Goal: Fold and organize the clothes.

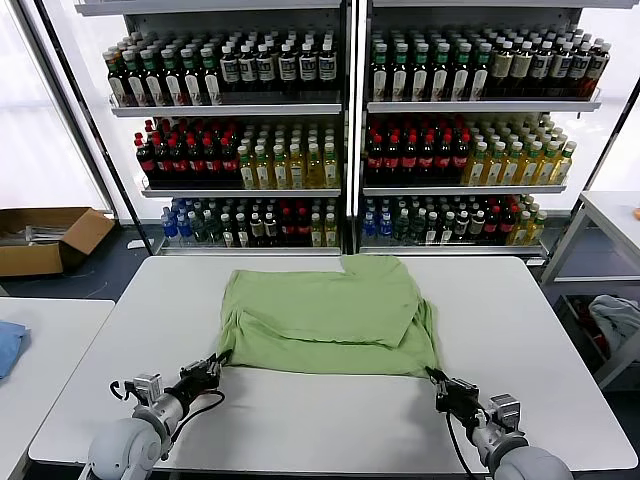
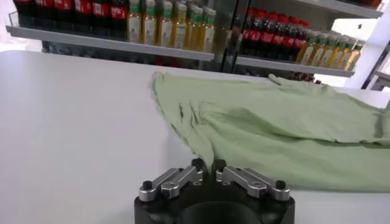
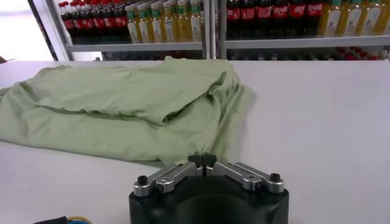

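My left gripper will let go of the light green shirt's hem corner on the white table (image 1: 190,444) close to the table's near edge.
The clothes (image 1: 330,315), a light green shirt, lie partly folded and plain side up in the middle of the white table (image 1: 330,425). At the shirt's near left corner my left gripper (image 1: 217,364) is shut on the hem. In the left wrist view a strip of green fabric (image 2: 292,128) runs down between the closed jaws of the left gripper (image 2: 207,167). My right gripper (image 1: 438,381) is shut on the near right corner. The right wrist view shows the shirt (image 3: 122,103) reaching the pinched tips of the right gripper (image 3: 202,160).
Drink shelves (image 1: 345,110) full of bottles stand behind the table. On the floor at the far left sits a cardboard box (image 1: 45,238). A blue cloth (image 1: 8,345) lies on the neighbouring left table, and a grey-white bundle (image 1: 617,318) sits low on the right.
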You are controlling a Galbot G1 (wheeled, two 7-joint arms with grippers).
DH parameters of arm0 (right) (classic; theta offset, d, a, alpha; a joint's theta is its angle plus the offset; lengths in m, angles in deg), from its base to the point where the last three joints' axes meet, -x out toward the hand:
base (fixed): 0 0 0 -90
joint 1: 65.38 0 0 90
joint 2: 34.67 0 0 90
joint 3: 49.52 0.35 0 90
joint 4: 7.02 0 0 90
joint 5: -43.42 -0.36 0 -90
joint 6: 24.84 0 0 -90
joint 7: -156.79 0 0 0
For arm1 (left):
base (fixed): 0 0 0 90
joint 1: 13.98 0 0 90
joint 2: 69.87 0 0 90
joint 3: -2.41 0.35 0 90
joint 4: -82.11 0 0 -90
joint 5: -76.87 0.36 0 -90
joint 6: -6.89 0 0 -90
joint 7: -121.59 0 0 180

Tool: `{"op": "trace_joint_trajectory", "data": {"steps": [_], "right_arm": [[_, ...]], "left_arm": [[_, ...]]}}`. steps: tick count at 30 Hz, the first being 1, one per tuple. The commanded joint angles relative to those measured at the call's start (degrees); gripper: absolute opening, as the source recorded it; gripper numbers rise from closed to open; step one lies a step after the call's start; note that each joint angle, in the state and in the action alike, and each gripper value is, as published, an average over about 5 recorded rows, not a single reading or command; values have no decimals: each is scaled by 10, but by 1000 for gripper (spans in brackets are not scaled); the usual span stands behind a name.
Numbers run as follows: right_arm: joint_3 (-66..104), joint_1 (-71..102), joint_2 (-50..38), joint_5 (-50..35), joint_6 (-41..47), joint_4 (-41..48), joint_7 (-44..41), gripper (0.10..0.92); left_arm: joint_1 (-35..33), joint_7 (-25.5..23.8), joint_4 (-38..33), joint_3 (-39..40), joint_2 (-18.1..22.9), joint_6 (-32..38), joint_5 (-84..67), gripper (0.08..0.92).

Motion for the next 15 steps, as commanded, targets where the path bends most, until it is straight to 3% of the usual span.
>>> {"op": "trace_joint_trajectory", "data": {"steps": [1, 15], "right_arm": [[2, 20, -2, -4, 6, -30, 3, 106], [51, 186, 13, 13, 14, -155, -4, 106]], "left_arm": [[-51, 0, -47, -11, -6, -1, 14, 101], [-203, 14, -178, -82, -1, -15, 37, 97]]}}
